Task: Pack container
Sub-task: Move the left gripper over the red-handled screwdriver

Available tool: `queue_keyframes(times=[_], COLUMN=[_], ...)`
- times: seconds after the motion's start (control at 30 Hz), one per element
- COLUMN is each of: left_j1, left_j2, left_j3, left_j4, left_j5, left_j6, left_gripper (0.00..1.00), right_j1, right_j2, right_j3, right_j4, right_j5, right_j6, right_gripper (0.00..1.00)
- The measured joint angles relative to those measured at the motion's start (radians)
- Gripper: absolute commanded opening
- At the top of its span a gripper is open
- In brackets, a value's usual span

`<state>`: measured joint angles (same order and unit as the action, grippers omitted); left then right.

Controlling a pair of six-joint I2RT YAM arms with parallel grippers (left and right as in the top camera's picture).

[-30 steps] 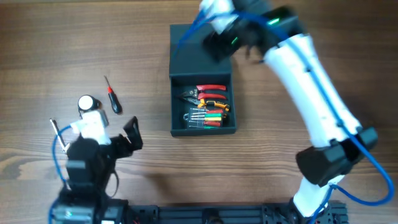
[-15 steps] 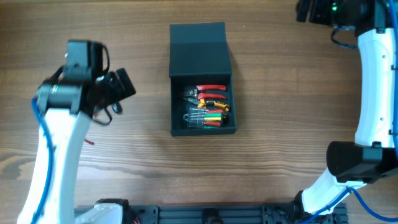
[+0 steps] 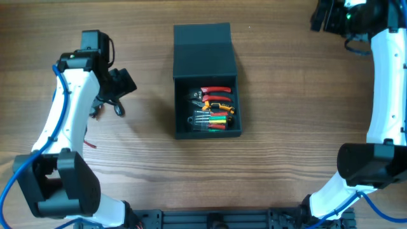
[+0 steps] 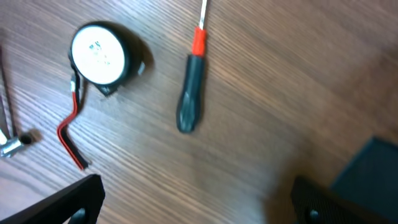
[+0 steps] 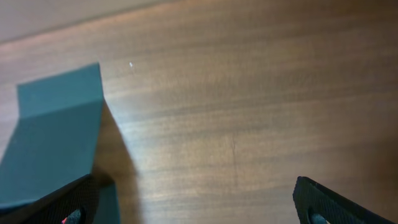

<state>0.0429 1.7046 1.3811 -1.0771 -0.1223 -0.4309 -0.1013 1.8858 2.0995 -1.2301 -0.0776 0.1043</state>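
Observation:
Next, my left gripper grips the screwdriver lying beside the tape measure on the middle of the black handle point(image 3: 118, 107) point(image 4: 191, 90).
The container point(image 3: 180, 108), a dark teal-grey box, sits mid-table with its flap lid point(image 3: 203, 48) folded open toward the back. Red and orange pliers point(image 3: 216, 95) and several small screwdrivers lie inside. My left gripper point(image 3: 116, 89) hovers open to the left of the box, above a black-handled screwdriver point(image 4: 191, 93) and a black and white tape measure point(image 4: 99, 53). In the left wrist view the left gripper point(image 4: 199, 208) has nothing between its fingers, and a corner of the container point(image 4: 373, 180) shows at the right. My right gripper point(image 3: 321, 16) hangs open at the far right; in its own view the right gripper point(image 5: 196, 205) is empty, with the lid point(image 5: 56, 137) at the left.
A red strap point(image 4: 69, 134) trails from the tape measure, and a metal tool point(image 4: 7, 130) lies at the left edge of the left wrist view. Bare wood surrounds the box. The arms' bases stand at the front edge.
The left arm swung from the front left up over the loose tools. The right arm pulled back from over the lid to the far right corner. Both grippers stayed open.

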Motion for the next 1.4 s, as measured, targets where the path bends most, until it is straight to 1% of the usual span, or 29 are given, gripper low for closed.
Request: queue_keyframes(times=[0.17, 0.3, 0.57, 0.7, 1.1, 1.4], left_j1=[0.016, 0.016, 0.016, 0.016, 0.016, 0.016], left_j2=[0.025, 0.044, 0.048, 0.048, 0.059, 0.146], left_j3=[-0.008, -0.024, -0.092, -0.169, -0.182, -0.183], left_j4=[0.055, 0.084, 0.163, 0.204, 0.275, 0.319], left_j5=[0.000, 0.000, 0.000, 0.000, 0.008, 0.049], left_j6=[0.034, 0.061, 0.108, 0.116, 0.119, 0.119], left_gripper=[1.00, 1.00, 1.00, 1.00, 1.00, 1.00], right_j1=[0.000, 0.000, 0.000, 0.000, 0.000, 0.000], right_j2=[0.000, 0.000, 0.000, 0.000, 0.000, 0.000], right_j3=[-0.096, -0.131, -0.135, -0.135, -0.135, -0.135], right_j4=[0.017, 0.034, 0.053, 0.064, 0.072, 0.095], right_j5=[0.000, 0.000, 0.000, 0.000, 0.000, 0.000], right_j6=[-0.011, -0.016, -0.019, -0.019, -0.019, -0.023], right_gripper=[1.00, 1.00, 1.00, 1.00, 1.00, 1.00])
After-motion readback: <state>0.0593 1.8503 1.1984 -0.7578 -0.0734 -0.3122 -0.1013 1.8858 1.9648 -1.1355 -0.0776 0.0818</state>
